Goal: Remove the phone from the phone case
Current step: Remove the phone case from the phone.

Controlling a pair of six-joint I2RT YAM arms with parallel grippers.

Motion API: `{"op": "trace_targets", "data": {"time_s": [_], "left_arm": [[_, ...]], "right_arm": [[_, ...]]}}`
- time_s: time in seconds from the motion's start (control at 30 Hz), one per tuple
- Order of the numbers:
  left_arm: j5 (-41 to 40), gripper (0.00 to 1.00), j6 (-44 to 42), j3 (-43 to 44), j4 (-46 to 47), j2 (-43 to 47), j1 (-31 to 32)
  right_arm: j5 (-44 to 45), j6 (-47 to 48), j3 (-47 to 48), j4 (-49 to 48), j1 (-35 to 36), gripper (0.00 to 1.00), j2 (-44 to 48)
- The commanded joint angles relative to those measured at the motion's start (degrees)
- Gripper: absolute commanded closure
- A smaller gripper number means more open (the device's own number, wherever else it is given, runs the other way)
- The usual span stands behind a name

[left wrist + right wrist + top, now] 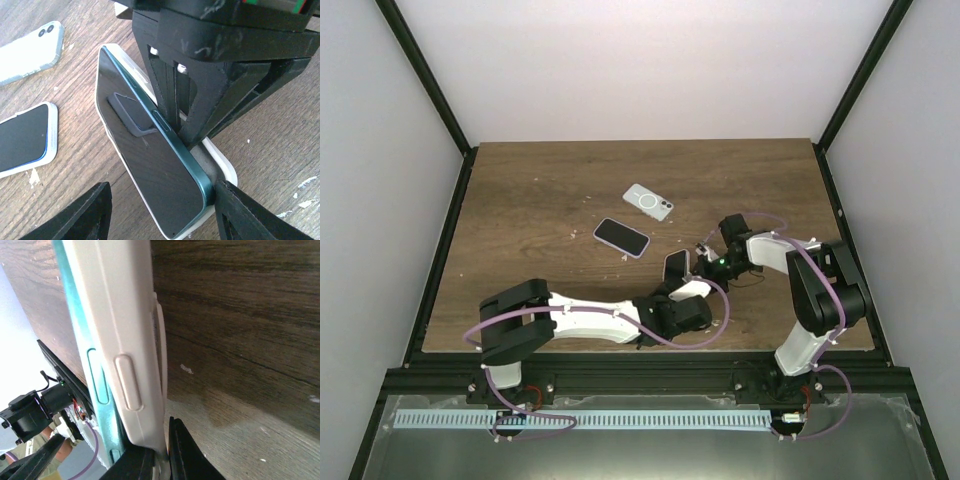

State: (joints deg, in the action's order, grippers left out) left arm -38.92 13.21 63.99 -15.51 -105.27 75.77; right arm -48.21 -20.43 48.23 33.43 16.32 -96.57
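Note:
The robot's right gripper will leave the phone case, now held by its thin lip, on the table point(750, 233) between the light-coloured phone and the black rail beside its arm.
The phone point(145, 150), dark-screened with a teal frame, stands tilted on its long side, one long edge lifted out of the white phone case point(222, 165). My left gripper point(162, 210) is open astride the phone's near end. Its right finger point(245, 210) touches the teal corner and its left finger point(85, 215) stands apart. My right gripper point(162, 455) is shut on the thin lip of the case point(112, 340), with the phone's teal edge point(82, 355) beside it. From above, the phone point(676, 266) sits between the left gripper point(678, 290) and the right gripper point(703, 262).
A second cased phone point(621, 237) lies screen up just left of the work spot. A light-coloured phone point(648, 201) lies face down farther back. Black frame rails point(445, 250) border the wooden table point(540, 190) on both sides.

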Motion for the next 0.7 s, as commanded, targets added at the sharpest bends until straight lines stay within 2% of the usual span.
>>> {"op": "trace_targets", "data": {"time_s": [0.0, 0.17, 0.37, 0.57, 0.67], "left_arm": [[-2.11, 0.43, -0.28, -0.65, 1.5, -0.98, -1.33], [-3.72, 0.42, -1.89, -0.06, 1.94, -2.92, -1.5], [-10.57, 0.43, -4.51, 0.92, 1.06, -4.97, -0.38], [-17.28, 0.5, -6.23, 0.57, -0.28, -6.41, 0.17], [-17.69, 0.52, -6.07, -0.29, 0.07, -6.18, -0.08]], "right_arm": [[-3.41, 0.38, 0.47, -0.37, 0.41, 0.99, 1.54], [-5.29, 0.37, 0.04, -0.7, 0.42, 0.99, 1.48], [-6.46, 0.64, -0.11, -0.45, 0.45, 0.99, 1.31], [-8.45, 1.07, 0.02, -0.22, 0.44, 0.99, 0.91], [-9.21, 1.24, 0.09, -0.14, 0.46, 0.99, 0.48]]}}
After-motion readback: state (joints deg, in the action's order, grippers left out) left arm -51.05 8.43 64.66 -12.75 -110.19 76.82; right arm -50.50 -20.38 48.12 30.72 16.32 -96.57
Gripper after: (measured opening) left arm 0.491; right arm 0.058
